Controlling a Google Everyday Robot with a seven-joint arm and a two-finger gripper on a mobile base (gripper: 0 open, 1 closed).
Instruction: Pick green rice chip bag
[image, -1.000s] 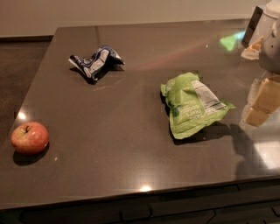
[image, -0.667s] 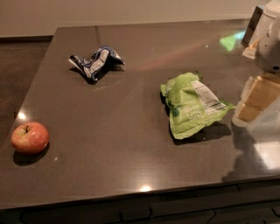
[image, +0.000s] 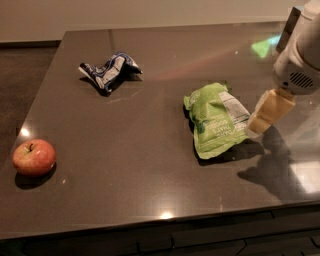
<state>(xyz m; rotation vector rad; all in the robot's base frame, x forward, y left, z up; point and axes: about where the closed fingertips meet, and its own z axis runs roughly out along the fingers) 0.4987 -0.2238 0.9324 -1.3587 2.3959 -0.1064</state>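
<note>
Next, I move my gripper to the green rice chip bag's white label panel (image: 237, 111) and close it there.
The green rice chip bag (image: 216, 119) lies flat on the dark table (image: 150, 165), right of centre, its white label panel facing up. My gripper (image: 262, 118) comes in from the right edge on a white arm. Its cream fingertip hangs just above the bag's right edge.
A crumpled dark blue and white bag (image: 110, 70) lies at the back left. A red apple (image: 33, 157) sits near the front left edge. The table's front edge runs along the bottom; a wall stands behind the table.
My gripper has moved left and a little down, from beside the bag to its right edge. The bag, apple and blue bag have not moved.
</note>
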